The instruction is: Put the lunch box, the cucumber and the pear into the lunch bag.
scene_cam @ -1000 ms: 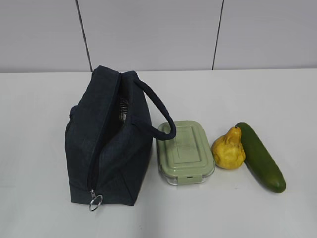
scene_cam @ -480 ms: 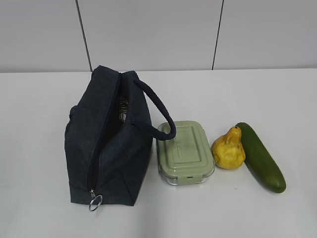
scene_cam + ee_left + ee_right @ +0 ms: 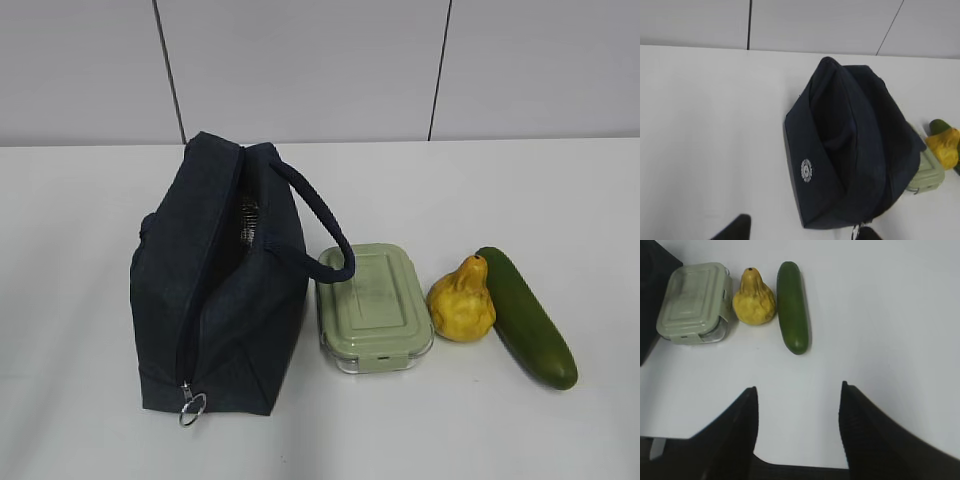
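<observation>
The robot's right gripper will next move to the cucumber beside the yellow pear and grip the cucumber's near half (image 3: 541, 342) (image 3: 794, 328).
The dark navy lunch bag (image 3: 215, 290) stands on the left of the white table, its zipper partly open with silvery lining showing and a metal ring pull (image 3: 193, 405) at the near end. Its looped handle (image 3: 318, 220) rests on the sage-green lunch box (image 3: 373, 305). The yellow pear (image 3: 462, 302) and the dark green cucumber (image 3: 527, 317) lie to the right. Neither gripper shows in the exterior view. My left gripper (image 3: 800, 232) is open above the table in front of the bag (image 3: 850, 150). My right gripper (image 3: 798, 390) is open and empty, short of the cucumber (image 3: 792, 305), pear (image 3: 755, 300) and lunch box (image 3: 695, 302).
The white table (image 3: 500, 200) runs back to a grey panelled wall (image 3: 300, 60). In the left wrist view the lunch box (image 3: 927, 175) and pear (image 3: 944, 146) peek out behind the bag.
</observation>
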You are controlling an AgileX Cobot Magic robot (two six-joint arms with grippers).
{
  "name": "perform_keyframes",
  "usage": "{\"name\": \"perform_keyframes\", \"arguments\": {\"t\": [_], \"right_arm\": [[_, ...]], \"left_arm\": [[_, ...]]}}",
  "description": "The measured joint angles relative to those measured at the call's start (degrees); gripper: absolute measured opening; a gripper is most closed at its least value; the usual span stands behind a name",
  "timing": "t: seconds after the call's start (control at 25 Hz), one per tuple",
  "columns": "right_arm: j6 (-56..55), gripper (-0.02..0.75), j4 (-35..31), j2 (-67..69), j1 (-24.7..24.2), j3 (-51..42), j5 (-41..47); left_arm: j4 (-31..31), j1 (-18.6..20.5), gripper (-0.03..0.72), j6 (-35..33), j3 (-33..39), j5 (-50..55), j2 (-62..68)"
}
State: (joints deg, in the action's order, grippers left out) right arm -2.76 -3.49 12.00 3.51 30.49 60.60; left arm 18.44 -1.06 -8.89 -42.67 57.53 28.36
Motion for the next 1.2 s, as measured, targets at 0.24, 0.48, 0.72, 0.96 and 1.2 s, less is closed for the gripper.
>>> {"name": "perform_keyframes", "arguments": {"t": [0.24,0.48,0.72,0.96,1.2], "right_arm": [[-0.9,0.411,-3.4,16.0,0.0,3.6,-9.4],[2.8,0.410,-6.0,33.5,0.0,7.6,-16.8],[7.7,0.411,-7.5,49.4,0.0,16.9,-16.9],[14.4,0.410,-13.3,64.9,-1.2,25.4,-13.3],[24.3,0.413,-21.0,74.7,-7.0,27.9,-10.5]], "left_arm": [[5.6,-0.1,0.449,-3.2,-7.3,-7.3,13.7],[16.9,-0.1,0.454,-15.7,-12.4,-8.8,30.2],[19.5,-1.8,0.455,-22.7,-16.1,-8.4,41.6],[19.7,-4.4,0.455,-25.1,-18.9,-3.7,46.5],[19.5,-4.4,0.455,-25.2,-19.2,-2.1,47.0]]}}
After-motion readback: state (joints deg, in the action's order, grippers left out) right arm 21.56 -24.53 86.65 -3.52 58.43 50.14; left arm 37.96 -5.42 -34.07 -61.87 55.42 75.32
